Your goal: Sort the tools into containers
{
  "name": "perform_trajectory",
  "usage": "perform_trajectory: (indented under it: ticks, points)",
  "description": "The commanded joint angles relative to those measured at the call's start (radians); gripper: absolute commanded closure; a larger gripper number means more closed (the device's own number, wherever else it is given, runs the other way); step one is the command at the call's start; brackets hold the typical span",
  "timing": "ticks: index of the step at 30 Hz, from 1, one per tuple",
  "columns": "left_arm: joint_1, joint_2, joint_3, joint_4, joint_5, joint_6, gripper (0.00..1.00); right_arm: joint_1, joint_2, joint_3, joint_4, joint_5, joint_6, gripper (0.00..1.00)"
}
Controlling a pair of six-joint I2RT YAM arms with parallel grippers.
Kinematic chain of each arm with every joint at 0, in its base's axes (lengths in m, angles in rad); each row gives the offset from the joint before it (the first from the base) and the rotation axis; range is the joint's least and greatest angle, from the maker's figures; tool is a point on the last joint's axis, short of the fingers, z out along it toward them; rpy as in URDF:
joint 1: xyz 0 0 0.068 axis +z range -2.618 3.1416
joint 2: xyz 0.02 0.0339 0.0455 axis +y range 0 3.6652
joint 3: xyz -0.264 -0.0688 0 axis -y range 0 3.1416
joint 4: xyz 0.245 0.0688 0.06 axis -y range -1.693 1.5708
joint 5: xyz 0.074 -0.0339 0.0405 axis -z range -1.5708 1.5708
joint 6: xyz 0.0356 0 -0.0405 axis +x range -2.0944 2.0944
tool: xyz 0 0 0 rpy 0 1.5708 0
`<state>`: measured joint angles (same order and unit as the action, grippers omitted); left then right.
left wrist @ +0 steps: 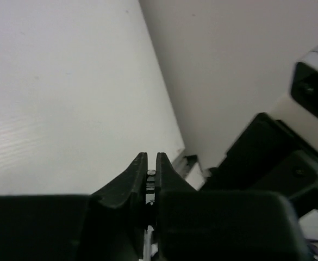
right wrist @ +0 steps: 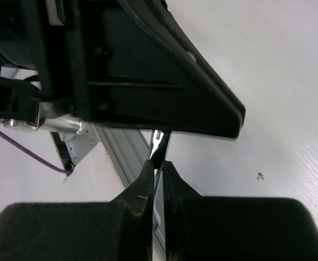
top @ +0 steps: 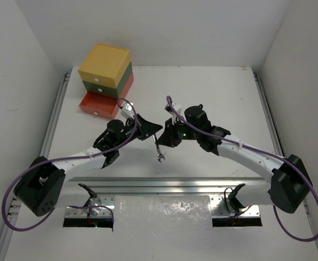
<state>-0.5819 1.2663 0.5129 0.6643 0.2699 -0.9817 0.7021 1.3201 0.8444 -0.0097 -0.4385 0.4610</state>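
The robot's left gripper will release the silver wrench, now hanging above the middle of the table, inside the open red-orange container (top: 102,106), just behind the front side of the container.
A small silver wrench (top: 159,153) hangs above the middle of the table, its open end pointing toward the near edge. Both grippers hold it. My left gripper (top: 156,132) is shut on its upper part; in the left wrist view a sliver of silver metal (left wrist: 150,180) shows between the closed fingers (left wrist: 151,157). My right gripper (top: 163,140) is also shut on the wrench (right wrist: 160,145), with the left gripper's black body right above its tips (right wrist: 159,164). The containers (top: 105,80) stand at the back left: yellow on top, green in the middle, red-orange at the bottom and jutting forward.
White walls close the table on the left, back and right. A metal rail (top: 164,187) runs along the near edge between the two arm bases. Purple cables loop from both arms.
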Motion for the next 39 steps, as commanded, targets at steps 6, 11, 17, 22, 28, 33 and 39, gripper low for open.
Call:
perform_trajectory:
  ticks: [6, 11, 17, 22, 28, 33, 39]
  points:
    - [-0.003, -0.045, 0.05, -0.108, -0.046, 0.006, 1.0, 0.004, 0.007, 0.091, 0.014, 0.159, 0.064, 0.67]
    - [0.311, -0.12, 0.094, -0.322, -0.09, 0.023, 1.0, -0.071, -0.085, 0.029, -0.093, 0.279, 0.1, 0.26]
    - [0.695, -0.049, 0.281, -0.575, -0.227, 0.04, 1.0, -0.122, -0.196, -0.027, -0.161, 0.336, 0.09, 0.16]
    - [0.823, 0.158, 0.471, -0.615, -0.329, -0.02, 1.0, -0.127, -0.208, -0.041, -0.188, 0.328, 0.054, 0.16]
    - [0.837, 0.416, 0.728, -0.723, -0.367, -0.035, 1.0, -0.128, -0.214, -0.064, -0.182, 0.31, 0.031, 0.16]
    - [0.835, 0.551, 0.805, -0.706, -0.296, -0.026, 0.84, -0.131, -0.194, -0.054, -0.185, 0.304, 0.007, 0.16]
    - [0.835, 0.516, 0.719, -0.625, -0.209, -0.025, 0.36, -0.131, -0.154, -0.035, -0.182, 0.285, -0.001, 0.16]
